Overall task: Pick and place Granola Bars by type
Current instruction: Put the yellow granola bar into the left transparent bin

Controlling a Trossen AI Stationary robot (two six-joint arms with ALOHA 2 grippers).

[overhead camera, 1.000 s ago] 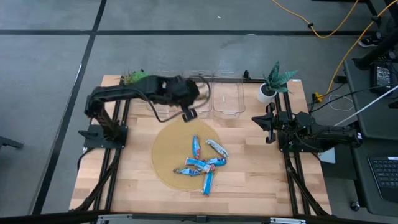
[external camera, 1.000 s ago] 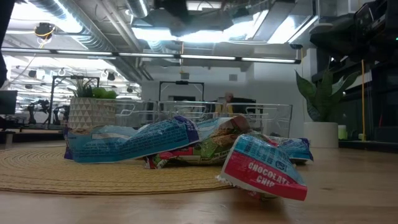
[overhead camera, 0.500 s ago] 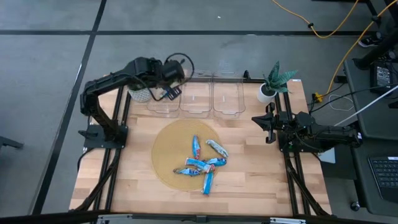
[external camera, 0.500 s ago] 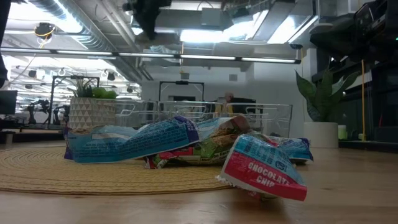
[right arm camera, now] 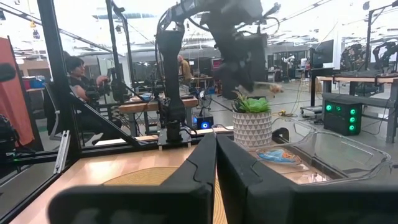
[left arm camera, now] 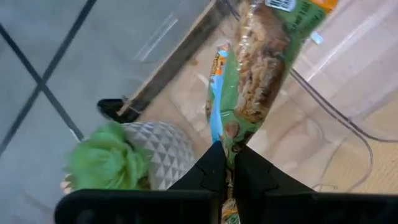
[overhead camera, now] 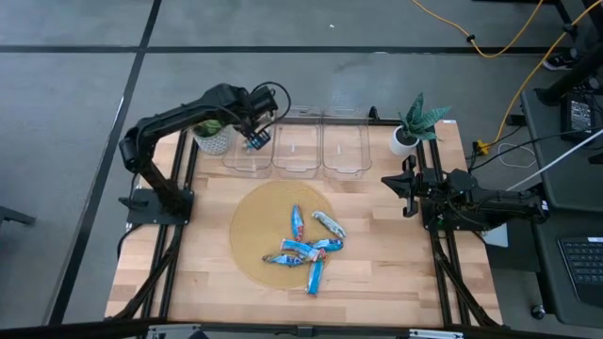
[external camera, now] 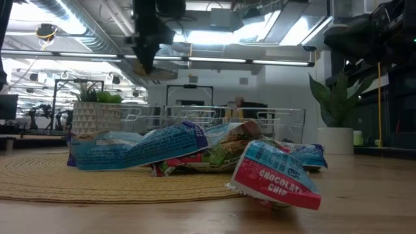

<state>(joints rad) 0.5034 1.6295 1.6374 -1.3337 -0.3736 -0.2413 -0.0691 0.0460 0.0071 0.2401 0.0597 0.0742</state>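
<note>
Next, my left gripper puts the green-wrapped bar down in the clear bin (overhead camera: 250, 163) (left arm camera: 292, 152) beside the white patterned pot, toward the mat.
Several granola bars (overhead camera: 306, 247) in shiny, mostly blue wrappers lie heaped on a round woven mat (overhead camera: 254, 235); the low view shows the heap (external camera: 195, 153) close up. My left gripper (overhead camera: 259, 140) hangs over the leftmost of three clear bins (overhead camera: 247, 155) and is shut on one green-wrapped bar (left arm camera: 261, 68). My right gripper (overhead camera: 388, 184) waits shut at the table's right side, touching nothing. In the right wrist view, a blue and orange bar (right arm camera: 277, 155) lies inside a bin. My left gripper pinches the green-wrapped bar by one end (left arm camera: 229, 144) between its two fingers. The bar runs out past the fingertips along their line and is lifted clear, above the left bin (left arm camera: 336, 124). How far back it reaches between the fingers does not show.
The three clear bins (overhead camera: 297, 151) stand in a row along the far edge. A green plant in a white patterned pot (overhead camera: 212, 138) sits just left of them, close to my left gripper. Another potted plant (overhead camera: 412, 132) stands at the far right. Bare wood surrounds the mat.
My left gripper, carrying the bar, has swung from above the mat's far edge toward the far left corner and over the leftmost bin, then come lower, entering the low view from above. The heap on the mat has not moved.
</note>
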